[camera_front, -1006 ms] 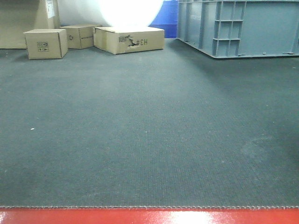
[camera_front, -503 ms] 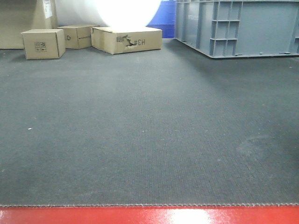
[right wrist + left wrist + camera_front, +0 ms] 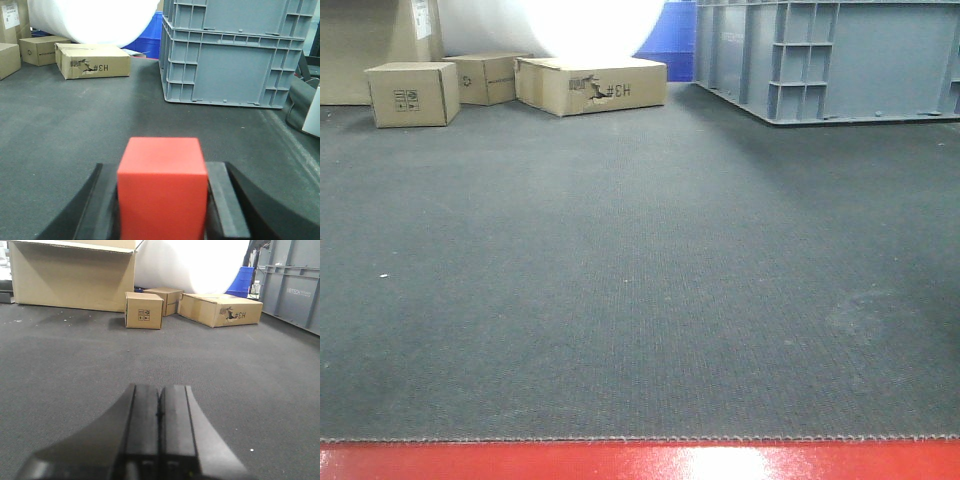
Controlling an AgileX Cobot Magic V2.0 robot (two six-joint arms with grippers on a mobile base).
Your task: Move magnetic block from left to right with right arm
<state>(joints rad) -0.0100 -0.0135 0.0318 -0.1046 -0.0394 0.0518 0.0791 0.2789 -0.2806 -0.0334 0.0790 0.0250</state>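
The robot's right gripper should release the magnetic block on the middle of the carpet, closer to the red strip (image 3: 647, 322). The block is now held above the carpet.
The magnetic block (image 3: 162, 195), a plain bright red cube, fills the bottom centre of the right wrist view. My right gripper (image 3: 163, 169) is shut on it, with a dark finger pressed against each side, and holds it above the dark grey carpet (image 3: 75, 130). In the left wrist view my left gripper (image 3: 160, 392) is shut, its two fingers pressed together with nothing between them, low over the carpet (image 3: 75, 360). The front view shows neither the grippers nor the block.
Small cardboard boxes (image 3: 412, 93) (image 3: 590, 84) stand at the back left, and a large one (image 3: 72, 272) sits further left. A grey plastic crate (image 3: 830, 58) and a blue bin (image 3: 670, 35) stand at the back right. A red strip (image 3: 640, 462) borders the carpet's near edge.
The front view shifted slightly a second ago, so the boxes and the crate sit a few pixels further left. It has been still for the last half second.
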